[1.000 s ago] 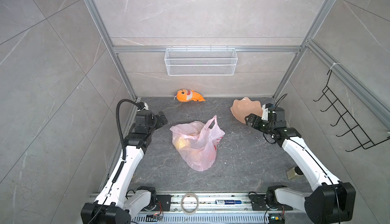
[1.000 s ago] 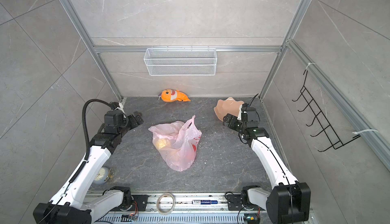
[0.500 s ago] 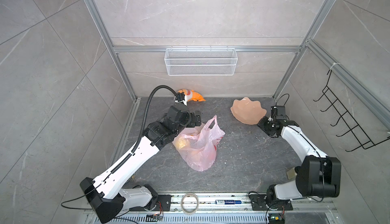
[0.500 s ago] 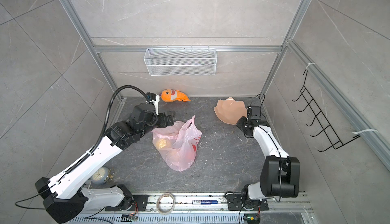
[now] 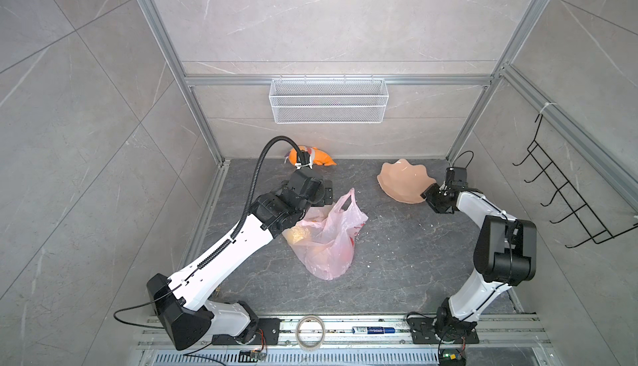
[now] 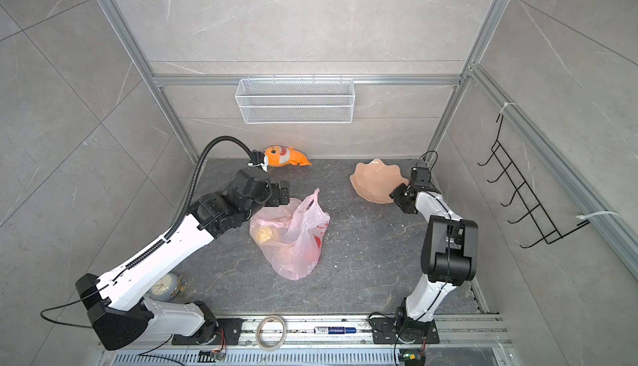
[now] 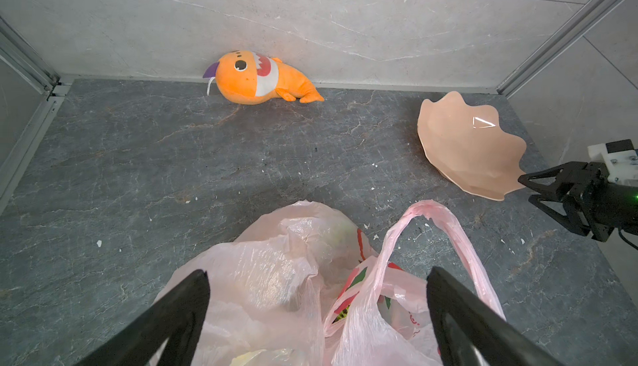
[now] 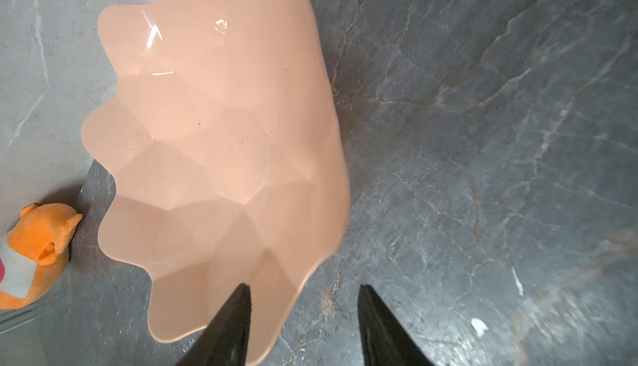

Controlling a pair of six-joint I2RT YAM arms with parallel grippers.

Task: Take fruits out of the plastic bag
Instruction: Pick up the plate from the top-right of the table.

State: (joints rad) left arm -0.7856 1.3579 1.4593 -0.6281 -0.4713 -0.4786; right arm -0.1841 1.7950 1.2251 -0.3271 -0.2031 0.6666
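The pink plastic bag is next, and my left gripper will close on it at its opening's edge point(image 5: 306, 221) point(image 7: 214, 263) opposite the standing loop handle, so that I hold the bag open.
The pink plastic bag point(image 5: 328, 243) point(image 6: 293, 240) lies crumpled mid-floor, one loop handle point(image 7: 445, 229) standing up. Fruits show only as yellow point(image 6: 264, 233) and red point(image 6: 316, 243) patches through the film. My left gripper point(image 5: 326, 195) point(image 7: 317, 278) hangs open just above the bag's mouth, its fingers either side of the gathered plastic and holding nothing. My right gripper point(image 5: 428, 195) point(image 8: 303, 286) sits at the near rim of the peach plate point(image 5: 400, 181) point(image 8: 214, 122). Its jaws are astride the rim, with a gap still showing.
An orange plush shark point(image 5: 314, 155) point(image 7: 255, 78) lies against the back wall. A wire basket point(image 5: 328, 105) hangs on that wall, a black hook rack point(image 5: 569, 195) on the right wall. A tape roll point(image 5: 310, 333) and marker point(image 5: 373, 329) lie on the front rail, an alarm clock point(image 6: 164, 286) at the front left.
My left arm has swung in from the left wall to hover over the bag. My right gripper has shifted to the plate's right rim and its jaws have narrowed.
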